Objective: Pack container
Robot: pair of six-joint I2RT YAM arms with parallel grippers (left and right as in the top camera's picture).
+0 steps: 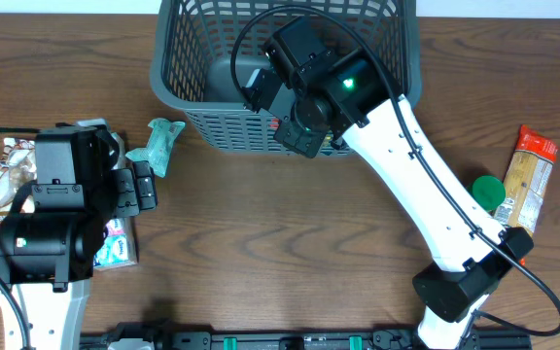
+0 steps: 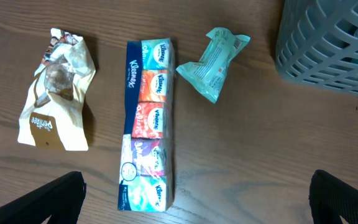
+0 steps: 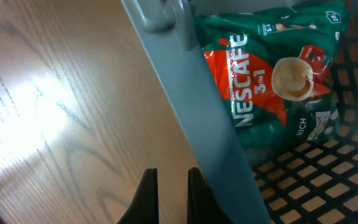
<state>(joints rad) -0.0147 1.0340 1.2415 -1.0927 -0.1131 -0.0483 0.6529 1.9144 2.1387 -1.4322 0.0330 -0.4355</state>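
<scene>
The robot's left gripper needs to next move to the middle of the teal packet (image 1: 160,144) (image 2: 217,60), between the Kleenex tissue multipack and the basket, and close there.
The dark grey basket (image 1: 178,92) stands at the table's far middle; its rim (image 3: 191,93) crosses the right wrist view and a corner shows in the left wrist view (image 2: 334,43). A green and red Nescafe 3in1 packet (image 3: 260,81) lies inside it. My right gripper (image 3: 169,177) is nearly closed and empty, just outside the rim over bare table; in the overhead view it is at the basket's front wall (image 1: 261,92). My left gripper (image 2: 196,180) is wide open and empty above a Kleenex tissue multipack (image 2: 148,124).
A teal packet (image 2: 215,59) lies between the tissue pack and the basket. A crumpled beige snack bag (image 2: 58,93) lies left of the tissues. At the right, an orange-topped packet (image 1: 528,180) and a green lid (image 1: 489,190) lie beside my right arm.
</scene>
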